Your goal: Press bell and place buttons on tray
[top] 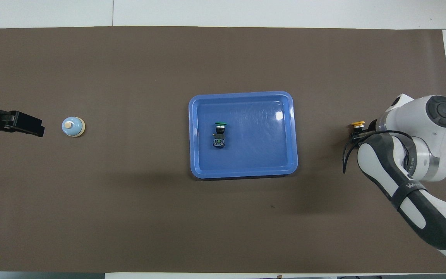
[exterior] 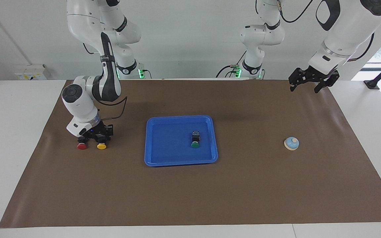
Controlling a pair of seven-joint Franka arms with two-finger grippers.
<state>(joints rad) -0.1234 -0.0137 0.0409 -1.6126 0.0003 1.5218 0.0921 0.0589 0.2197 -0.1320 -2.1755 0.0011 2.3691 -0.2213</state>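
My right gripper has the yellow button to put down. It will go in the blue tray (top: 245, 125) next to the green button.
The blue tray (exterior: 180, 118) lies mid-table, also in the overhead view (top: 258, 155). The green button (exterior: 195, 140) lies on its side in it (top: 219, 133). The red button (exterior: 82, 146) and the yellow button (exterior: 101, 145) lie side by side on the mat toward the right arm's end. My right gripper (exterior: 93, 137) is down low right at their black bodies; which one it touches is hidden. In the overhead view only the yellow cap (top: 358, 124) shows; the arm hides the red one. The bell (exterior: 291, 143) (top: 73, 126) stands toward the left arm's end. My left gripper (exterior: 304, 86) is raised, open and empty.
A brown mat (exterior: 190, 198) covers the table, with white table margins around it. The right arm's elbow and wrist (top: 420, 155) hang over the mat's end beside the two buttons.
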